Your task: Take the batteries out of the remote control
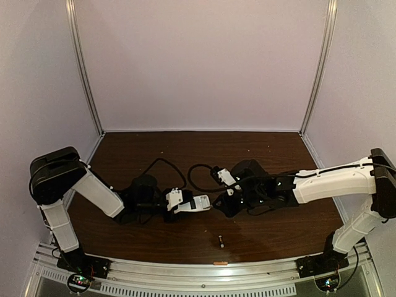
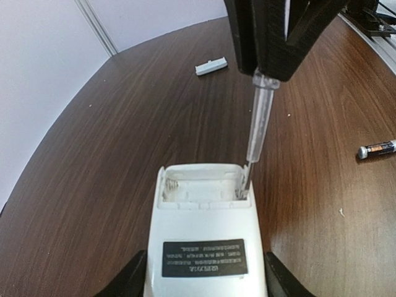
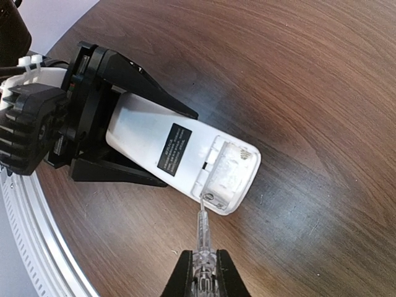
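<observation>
The robot's left gripper needs to release the white remote control, now held back side up, on the brown table [image 1: 140,215] below that gripper's own black body.
My left gripper [image 1: 185,203] is shut on the white remote control [image 1: 199,202], held back side up [image 2: 204,235]. Its battery compartment [image 2: 201,185] is open and looks empty. My right gripper [image 3: 201,275] is shut on a clear-handled screwdriver [image 3: 201,235], whose tip sits in a corner of the compartment [image 3: 230,168]. In the left wrist view the screwdriver [image 2: 260,120] hangs from the right gripper [image 2: 272,43]. A dark battery with a silvery end [image 1: 221,240] lies on the table in front of the grippers, also seen in the left wrist view [image 2: 376,149]. An orange-toned battery [image 1: 219,263] lies at the table's front edge.
A small flat white plastic piece [image 2: 211,65] lies on the brown table beyond the remote. Black cables [image 1: 162,166] loop behind the grippers. A metal rail [image 1: 204,278] runs along the near edge. White walls close in the back and sides.
</observation>
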Controlling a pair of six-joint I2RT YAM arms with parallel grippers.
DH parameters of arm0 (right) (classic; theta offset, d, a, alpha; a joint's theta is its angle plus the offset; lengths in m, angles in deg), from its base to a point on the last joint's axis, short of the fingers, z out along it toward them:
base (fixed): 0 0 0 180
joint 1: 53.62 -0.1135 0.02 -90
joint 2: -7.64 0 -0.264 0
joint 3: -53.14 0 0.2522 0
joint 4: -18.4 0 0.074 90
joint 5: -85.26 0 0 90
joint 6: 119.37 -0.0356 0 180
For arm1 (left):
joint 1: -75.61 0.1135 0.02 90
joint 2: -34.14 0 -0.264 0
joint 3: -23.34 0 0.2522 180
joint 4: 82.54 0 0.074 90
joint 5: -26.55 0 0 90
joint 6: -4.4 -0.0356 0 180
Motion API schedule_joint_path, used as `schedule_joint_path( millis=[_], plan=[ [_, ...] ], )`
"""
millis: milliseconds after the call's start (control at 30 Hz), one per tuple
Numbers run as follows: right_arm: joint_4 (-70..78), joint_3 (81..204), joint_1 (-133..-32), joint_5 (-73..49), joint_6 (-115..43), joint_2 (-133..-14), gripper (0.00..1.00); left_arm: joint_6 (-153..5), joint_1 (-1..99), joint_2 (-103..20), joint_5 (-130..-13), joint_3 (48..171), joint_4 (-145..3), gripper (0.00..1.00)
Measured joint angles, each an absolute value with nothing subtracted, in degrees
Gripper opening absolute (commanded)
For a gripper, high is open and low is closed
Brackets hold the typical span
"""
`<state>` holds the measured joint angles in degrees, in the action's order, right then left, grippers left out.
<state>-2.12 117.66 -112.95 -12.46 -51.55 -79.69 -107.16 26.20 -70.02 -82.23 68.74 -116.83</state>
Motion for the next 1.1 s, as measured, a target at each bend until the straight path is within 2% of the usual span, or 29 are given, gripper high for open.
schedule_joint_path(
  millis=[600,1100],
  plan=[
    [-9.71,118.14,-112.58,-7.20,-50.32,-69.79,0.00,-105.39,26.92,-68.36,-80.48,67.21,-120.33,0.00],
    [-9.14,114.45,-111.10,0.41,-51.74,-63.01,0.00,-95.97,26.92,-61.08,-69.12,61.83,-125.44,0.00]
  ],
)
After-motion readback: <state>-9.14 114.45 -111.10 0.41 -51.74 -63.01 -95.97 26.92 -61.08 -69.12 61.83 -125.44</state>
